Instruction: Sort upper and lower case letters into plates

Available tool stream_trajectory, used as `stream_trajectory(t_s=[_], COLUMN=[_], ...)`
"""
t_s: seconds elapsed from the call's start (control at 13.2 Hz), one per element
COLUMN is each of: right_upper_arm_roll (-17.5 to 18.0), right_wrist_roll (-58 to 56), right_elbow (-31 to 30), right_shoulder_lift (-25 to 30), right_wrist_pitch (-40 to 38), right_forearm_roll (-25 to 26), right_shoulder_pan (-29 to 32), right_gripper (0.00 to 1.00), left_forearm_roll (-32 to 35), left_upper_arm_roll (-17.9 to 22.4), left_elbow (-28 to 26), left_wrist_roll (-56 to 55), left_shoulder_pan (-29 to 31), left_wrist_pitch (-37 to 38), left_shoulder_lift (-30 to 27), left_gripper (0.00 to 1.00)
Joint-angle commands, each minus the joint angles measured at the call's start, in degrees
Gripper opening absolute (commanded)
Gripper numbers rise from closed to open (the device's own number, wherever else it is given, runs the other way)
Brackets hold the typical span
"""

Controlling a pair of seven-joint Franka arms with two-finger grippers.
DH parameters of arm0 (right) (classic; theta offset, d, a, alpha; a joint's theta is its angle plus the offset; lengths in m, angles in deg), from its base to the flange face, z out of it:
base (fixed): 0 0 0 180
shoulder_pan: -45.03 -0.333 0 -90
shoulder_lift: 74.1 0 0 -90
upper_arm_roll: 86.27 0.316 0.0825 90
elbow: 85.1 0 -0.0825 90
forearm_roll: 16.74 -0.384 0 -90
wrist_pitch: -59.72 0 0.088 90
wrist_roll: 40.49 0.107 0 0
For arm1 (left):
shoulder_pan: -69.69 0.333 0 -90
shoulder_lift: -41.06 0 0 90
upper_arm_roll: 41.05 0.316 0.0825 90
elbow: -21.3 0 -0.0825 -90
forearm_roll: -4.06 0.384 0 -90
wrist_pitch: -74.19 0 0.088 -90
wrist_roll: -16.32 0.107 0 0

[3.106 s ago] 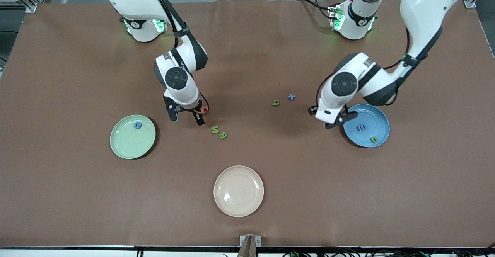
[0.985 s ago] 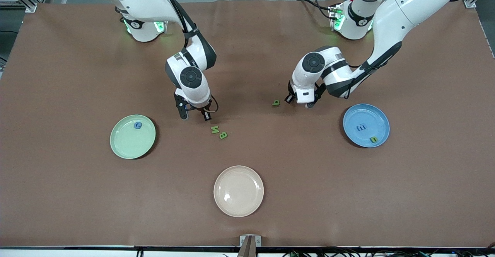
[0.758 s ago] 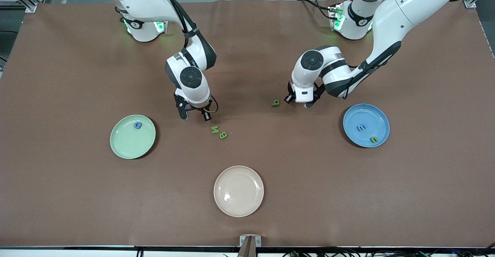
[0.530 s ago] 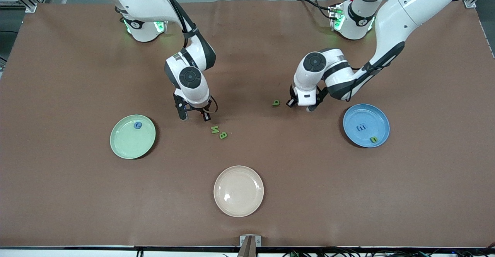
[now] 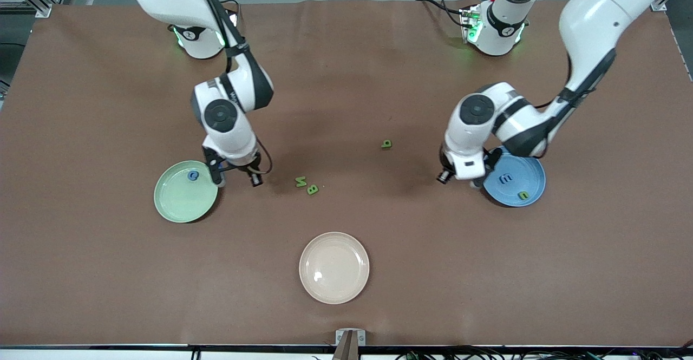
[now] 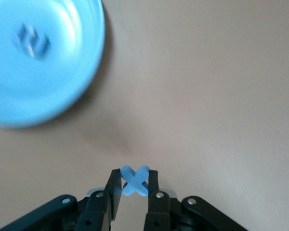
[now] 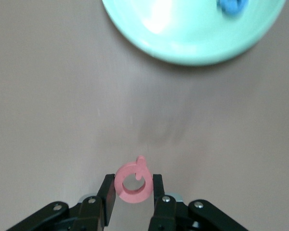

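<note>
Next, my right gripper puts the red round letter down on the mint green plate [image 5: 205, 187] [image 7: 189, 22] next to the blue letter.
My right gripper [image 5: 237, 180] is shut on a red round letter [image 7: 133, 184] and holds it over the table beside the mint green plate [image 5: 181, 200], which holds one blue letter [image 5: 193, 175]. That plate shows in the right wrist view [image 7: 192, 33]. My left gripper [image 5: 459, 181] is shut on a blue cross-shaped letter [image 6: 135, 182], over the table beside the sky blue plate [image 5: 528, 171]. That plate holds a blue letter [image 5: 505, 178] and a green letter [image 5: 523, 195]. Three green letters lie on the table: two together [image 5: 301, 181] [image 5: 312, 189], one alone [image 5: 386, 144].
A cream-beige plate [image 5: 334, 267] sits empty near the front camera at mid table. The brown mat [image 5: 346, 78] covers the table.
My left gripper took the blue cross letter from beside the lone green letter and carried it toward the blue plate. My right gripper carried the red letter toward the mint plate.
</note>
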Motion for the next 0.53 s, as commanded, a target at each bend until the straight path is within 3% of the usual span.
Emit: stream_trajectory(t_s=[0.0, 0.3, 0.45], right_upper_arm_roll=[-0.11, -0.02, -0.02], right_wrist_roll=[-8.85, -23.01, -26.10], right_elbow=[-1.81, -7.07, -7.52], right_shoulder_lift=[2.43, 7.87, 7.36], right_wrist_pitch=[-1.84, -2.73, -2.38], right_forearm_roll=[0.65, 0.48, 0.47], right_shoulder_pan=[4.14, 10.65, 12.32], right_gripper=[0.00, 0.00, 0.00], left_forearm_roll=[0.67, 0.59, 0.59], left_upper_arm_roll=[-0.45, -0.72, -0.54], left_elbow=[-0.55, -0.72, -1.16], left_wrist_roll=[7.74, 15.14, 15.77], left_shoulder_pan=[5.97, 11.34, 13.27], left_wrist_pitch=[2.37, 6.15, 6.24], left_shoulder_lift=[-0.85, -1.55, -0.33], left_gripper=[0.00, 0.01, 0.09])
